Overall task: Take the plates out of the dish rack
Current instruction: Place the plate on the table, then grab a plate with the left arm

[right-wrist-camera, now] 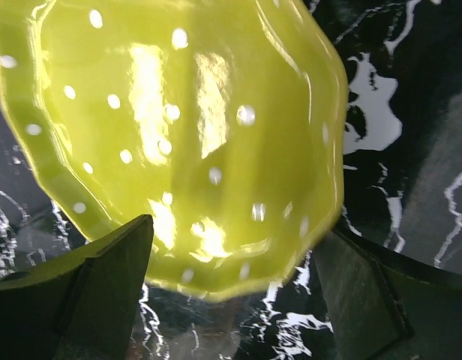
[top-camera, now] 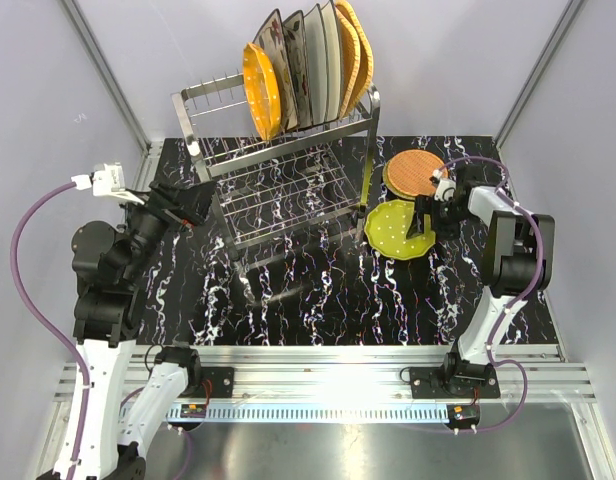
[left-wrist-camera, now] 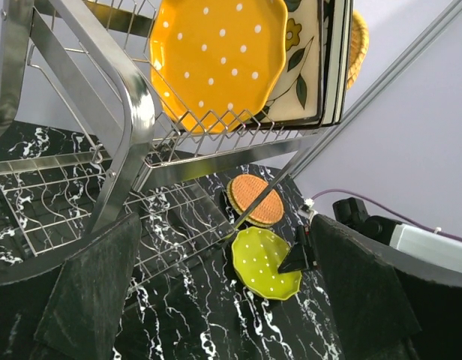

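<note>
Next, I move my left gripper to the orange dotted plate's near-side rim [top-camera: 277,90] [left-wrist-camera: 283,56], beside the cream floral plate, and close it there.
The steel dish rack [top-camera: 278,170] stands at the back middle of the table. Its top tier holds upright plates: an orange dotted one [top-camera: 260,92] [left-wrist-camera: 216,56], a cream floral one [left-wrist-camera: 298,71], white ones and woven tan ones [top-camera: 356,55]. A round woven plate [top-camera: 415,172] [left-wrist-camera: 256,199] and a lime-green dotted plate [top-camera: 399,228] [left-wrist-camera: 265,261] [right-wrist-camera: 193,127] lie flat on the table to the right of the rack. My right gripper [top-camera: 428,215] [right-wrist-camera: 231,300] hangs open over the green plate's right rim, gripping nothing. Left of the rack's lower tier, my left gripper [top-camera: 193,207] [left-wrist-camera: 223,300] is open and empty.
The table [top-camera: 318,300] is black marble-patterned, with white walls close on both sides and behind. The rack's lower wire shelf [left-wrist-camera: 66,202] lies just ahead of my left fingers. A purple cable [top-camera: 23,240] loops beside the left arm.
</note>
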